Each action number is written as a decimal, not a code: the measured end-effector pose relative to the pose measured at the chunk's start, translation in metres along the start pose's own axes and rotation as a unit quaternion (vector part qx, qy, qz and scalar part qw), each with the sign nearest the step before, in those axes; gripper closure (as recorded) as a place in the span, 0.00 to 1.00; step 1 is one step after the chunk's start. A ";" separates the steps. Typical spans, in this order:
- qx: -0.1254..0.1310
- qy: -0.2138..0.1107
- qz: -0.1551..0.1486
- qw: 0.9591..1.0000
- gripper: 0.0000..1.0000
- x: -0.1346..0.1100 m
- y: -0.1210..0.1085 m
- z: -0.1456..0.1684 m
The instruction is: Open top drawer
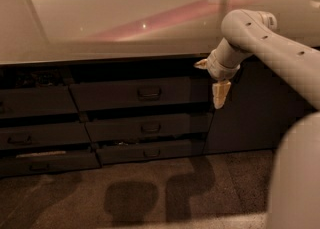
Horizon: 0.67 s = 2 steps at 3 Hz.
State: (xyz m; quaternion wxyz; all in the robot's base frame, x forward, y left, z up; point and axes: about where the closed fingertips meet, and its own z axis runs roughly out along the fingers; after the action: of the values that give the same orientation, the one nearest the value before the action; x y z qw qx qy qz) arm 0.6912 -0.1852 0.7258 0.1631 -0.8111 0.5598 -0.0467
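The top drawer's end (205, 88) beside the dark cabinet panel is next, so my gripper should move there and close on it.
The top drawer (110, 95) is the widest dark grey front of the middle stack, just under the counter edge. Its small dark handle (149, 93) sits at the centre. None of its interior shows. My gripper (220, 95) hangs from the pale arm (260, 38) and points down. It is at the drawer front's right end, at handle height, well to the right of the handle and not touching it.
Two shallower drawer fronts (150, 128) lie below the top drawer. Another drawer stack (40, 123) is on the left. The pale counter top (125, 18) overhangs them. A dark cabinet panel (250, 113) stands on the right. Brown floor (140, 193) lies in front.
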 end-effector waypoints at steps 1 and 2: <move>-0.049 -0.035 0.012 0.998 0.00 0.026 0.003 0.047; -0.051 -0.063 0.024 0.996 0.00 0.045 -0.012 0.067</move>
State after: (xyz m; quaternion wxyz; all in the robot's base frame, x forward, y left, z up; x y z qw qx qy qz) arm 0.7358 -0.2091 0.6618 0.1573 -0.8058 0.5698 0.0368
